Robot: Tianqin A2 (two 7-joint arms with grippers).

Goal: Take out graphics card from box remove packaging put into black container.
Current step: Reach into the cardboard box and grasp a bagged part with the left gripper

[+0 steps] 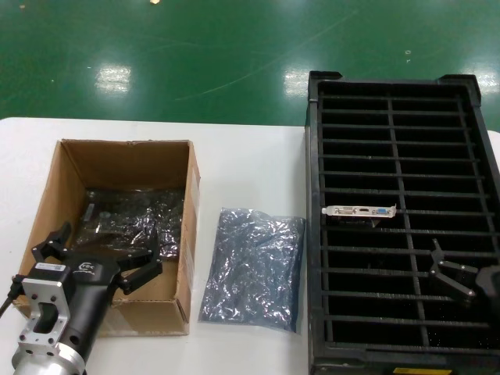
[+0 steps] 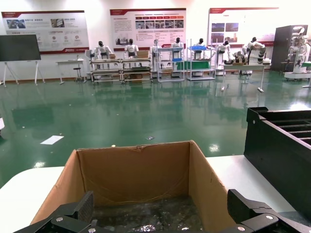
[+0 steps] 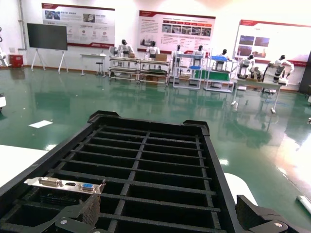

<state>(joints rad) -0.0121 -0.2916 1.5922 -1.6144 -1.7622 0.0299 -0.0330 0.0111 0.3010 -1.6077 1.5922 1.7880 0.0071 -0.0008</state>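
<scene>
The shiny packaging in the brown box is next, so next my left gripper goes to it and closes on its edge (image 1: 91, 209) (image 2: 99, 213) farthest from the black container.
The brown box (image 1: 125, 160) stands open on the white table's left. Shiny crinkled packaging (image 1: 133, 219) with something dark inside lies on its floor (image 2: 146, 216). My left gripper (image 1: 98, 254) hovers open over the box's near end (image 2: 160, 208), holding nothing. Another piece of packaging (image 1: 252, 269) lies flat on the table between the box and the black container (image 1: 312, 234). A graphics card (image 1: 359, 211) stands in a left-column slot, only its silver bracket with the blue port (image 3: 65, 184) showing. My right gripper (image 1: 445, 269) hangs open over the container's near right slots (image 3: 170, 211).
The black container (image 3: 146, 124) fills the table's right side, and its tall wall (image 2: 277, 155) rises close to the box (image 2: 133, 172). White table (image 1: 242, 156) shows behind the flat bag. Green floor lies beyond the table's far edge.
</scene>
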